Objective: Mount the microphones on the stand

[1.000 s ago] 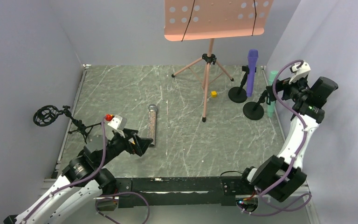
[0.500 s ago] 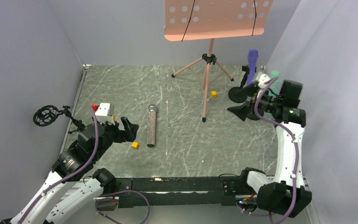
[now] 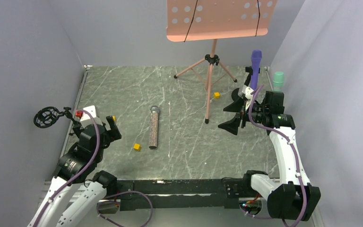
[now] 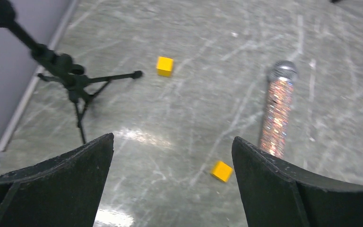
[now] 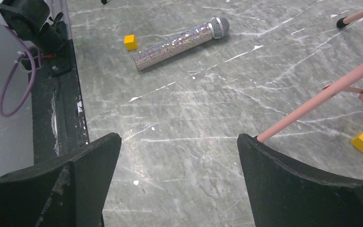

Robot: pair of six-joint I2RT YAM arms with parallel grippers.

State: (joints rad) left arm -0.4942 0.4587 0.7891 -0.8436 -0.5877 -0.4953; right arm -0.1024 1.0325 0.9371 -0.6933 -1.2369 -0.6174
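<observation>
Next, I close my left gripper on the thin post (image 3: 72, 118) (image 4: 22, 37) of the small black tripod stand, just below the round shock mount.
The glittery pinkish-brown microphone (image 3: 154, 126) lies flat on the table, silver head away from the arms; it also shows in the left wrist view (image 4: 276, 111) and the right wrist view (image 5: 179, 41). The purple microphone (image 3: 255, 61) stands upright in a black stand at the back right. The mint-green microphone (image 3: 278, 78) stands behind my right arm, only its top showing. My left gripper (image 3: 113, 128) (image 4: 172, 161) is open and empty, left of the glittery microphone. My right gripper (image 3: 231, 116) (image 5: 179, 161) is open and empty, over the table in front of the right-hand stands.
A small black tripod stand (image 3: 78, 126) (image 4: 71, 80) with a round shock mount (image 3: 46, 117) sits at the left edge. A pink music stand (image 3: 211, 80) stands mid-back; one leg (image 5: 321, 99) runs by my right finger. Yellow cubes (image 3: 136, 147) (image 3: 216, 95) (image 4: 165, 65) lie about.
My left gripper has drawn back left, away from the glittery microphone. My right gripper has swung left from the mint-green microphone, which stays upright, toward the table's middle.
</observation>
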